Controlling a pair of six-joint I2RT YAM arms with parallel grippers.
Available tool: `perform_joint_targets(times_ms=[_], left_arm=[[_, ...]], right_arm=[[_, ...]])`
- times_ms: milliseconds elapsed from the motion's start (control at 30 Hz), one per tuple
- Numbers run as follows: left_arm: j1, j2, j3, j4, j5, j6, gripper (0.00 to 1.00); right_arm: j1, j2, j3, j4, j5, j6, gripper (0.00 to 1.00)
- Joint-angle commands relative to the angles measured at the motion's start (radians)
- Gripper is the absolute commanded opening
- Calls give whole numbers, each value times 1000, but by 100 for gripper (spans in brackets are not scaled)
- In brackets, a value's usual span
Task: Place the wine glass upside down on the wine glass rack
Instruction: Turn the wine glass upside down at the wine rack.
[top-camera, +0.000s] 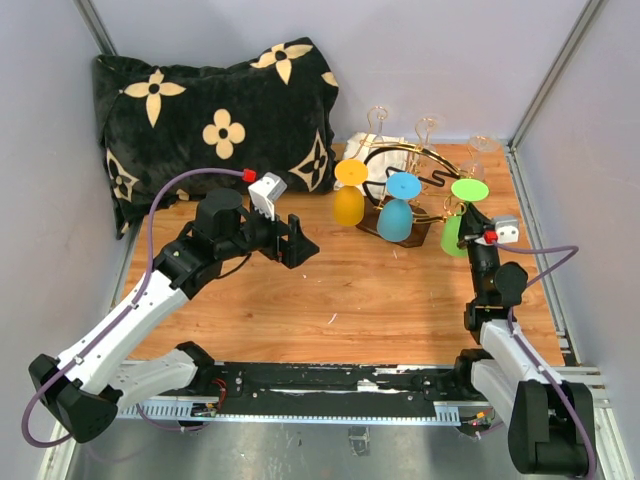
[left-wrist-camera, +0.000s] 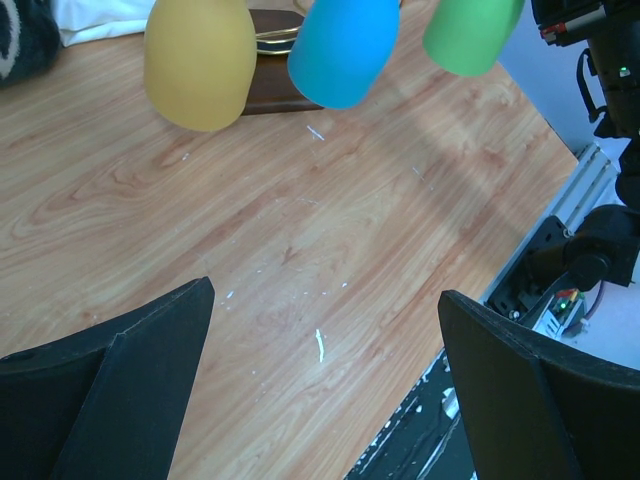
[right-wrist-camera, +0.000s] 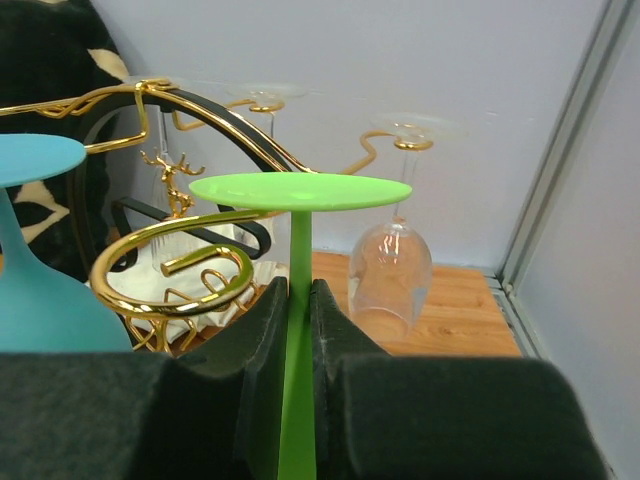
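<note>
My right gripper will let go of the green wine glass in the rack's gold curled hook (top-camera: 448, 222) (right-wrist-camera: 190, 268) beside the blue glass.
The wine glass rack (top-camera: 405, 160) stands at the back of the table, its gold curled hook (right-wrist-camera: 170, 265) close in the right wrist view. A green wine glass (top-camera: 460, 218) hangs upside down with my right gripper (right-wrist-camera: 299, 285) shut on its stem (right-wrist-camera: 298, 330). The stem stands just right of the hook's curl, and the flat foot (right-wrist-camera: 300, 190) sits a little above it. A yellow glass (top-camera: 349, 197) and a blue glass (top-camera: 397, 212) hang upside down on the rack. My left gripper (top-camera: 300, 240) hovers open and empty over the table, left of the rack (left-wrist-camera: 270, 80).
Clear glasses (right-wrist-camera: 390, 270) hang on the rack's far side near the back wall. A black pillow with beige flowers (top-camera: 215, 120) lies at the back left. A white cloth (top-camera: 385, 150) sits behind the rack. A metal rail (top-camera: 330, 385) runs along the near edge.
</note>
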Motion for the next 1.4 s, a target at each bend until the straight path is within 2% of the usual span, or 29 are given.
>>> perform_joint_targets(times_ms=[0, 167, 733, 1367], left_arm=[[-2, -26, -4, 6, 4, 20, 100], [-2, -25, -2, -4, 2, 22, 100], [-2, -12, -8, -9, -10, 32, 100], [-2, -14, -18, -12, -3, 14, 100]], right_arm=[[-29, 46, 58, 90, -90, -8, 1], [-33, 81, 68, 132, -134, 11, 1], [-34, 160, 113, 125, -320, 43, 1], [-34, 49, 68, 33, -437, 127, 1]])
